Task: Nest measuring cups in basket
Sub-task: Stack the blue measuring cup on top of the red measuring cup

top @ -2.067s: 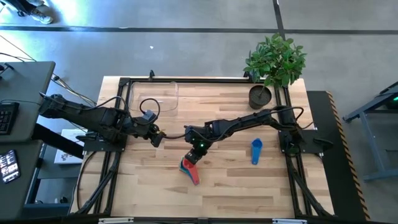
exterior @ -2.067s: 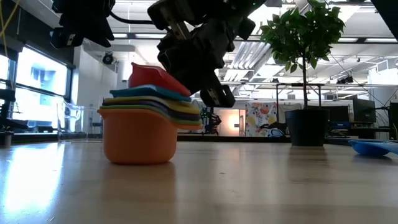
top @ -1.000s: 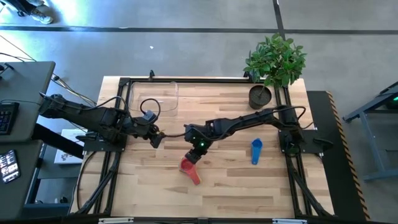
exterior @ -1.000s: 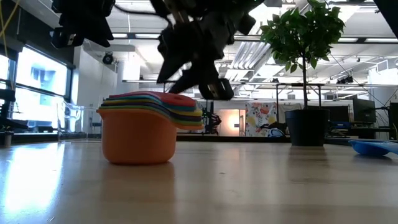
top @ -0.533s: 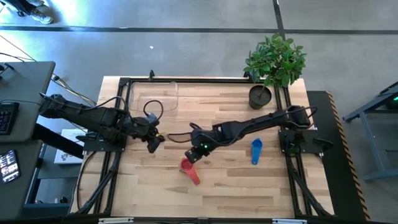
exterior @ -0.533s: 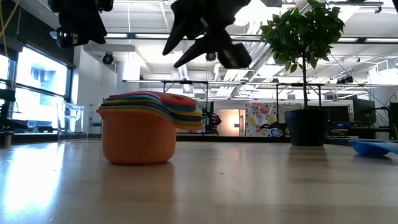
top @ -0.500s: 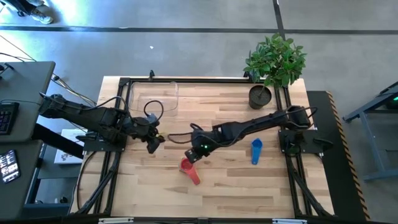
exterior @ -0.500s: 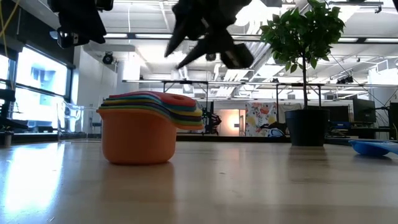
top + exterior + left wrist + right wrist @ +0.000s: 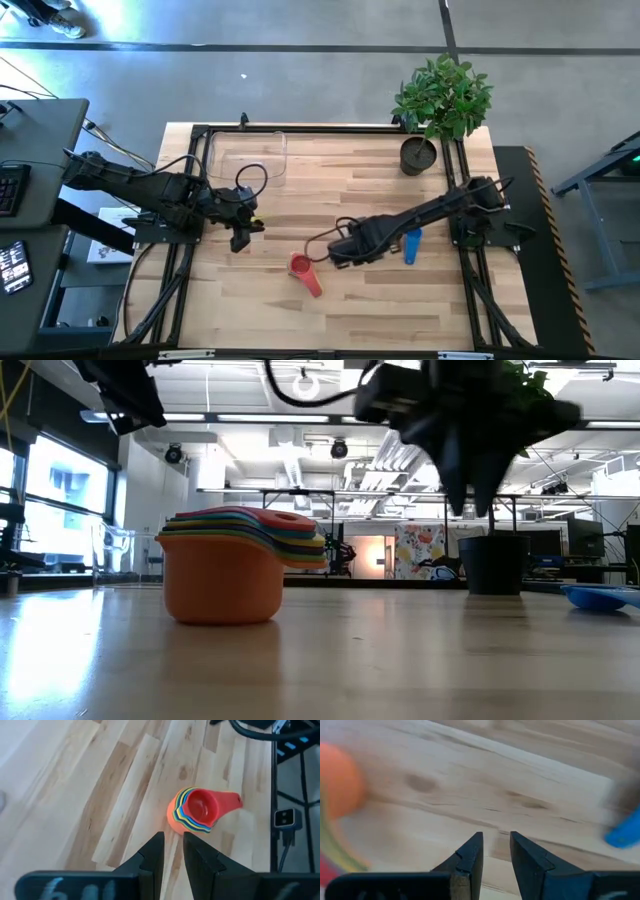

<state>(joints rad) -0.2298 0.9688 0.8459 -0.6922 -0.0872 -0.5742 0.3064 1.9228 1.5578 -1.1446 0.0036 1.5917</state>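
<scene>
The robot's right gripper needs to next move to the lone blue cup beside the stack and close on that cup's rim (image 9: 407,238).
A nested stack of measuring cups (image 9: 299,265) stands on its orange base (image 9: 222,582) near the table's middle. The red cup (image 9: 200,806) is innermost and the handles point toward the near edge. One blue cup (image 9: 412,243) lies alone to the right, also seen in the low view (image 9: 600,596). My right gripper (image 9: 338,251) hovers between stack and blue cup, open by a narrow gap and touching nothing. My left gripper (image 9: 240,236) hangs partly open, left of the stack. The clear basket (image 9: 248,157) sits at the far left corner.
A dark plant pot (image 9: 419,155) with a leafy plant (image 9: 443,95) stands at the far right corner. Bare wood (image 9: 380,190) lies between the basket, the pot and the stack. A black frame rail (image 9: 190,180) borders the table.
My right gripper has risen off the cup stack and swung toward the table's right, toward the blue cup. The stack, with the red cup seated inside it, has stayed where it was. My left gripper has shifted slightly toward the near edge.
</scene>
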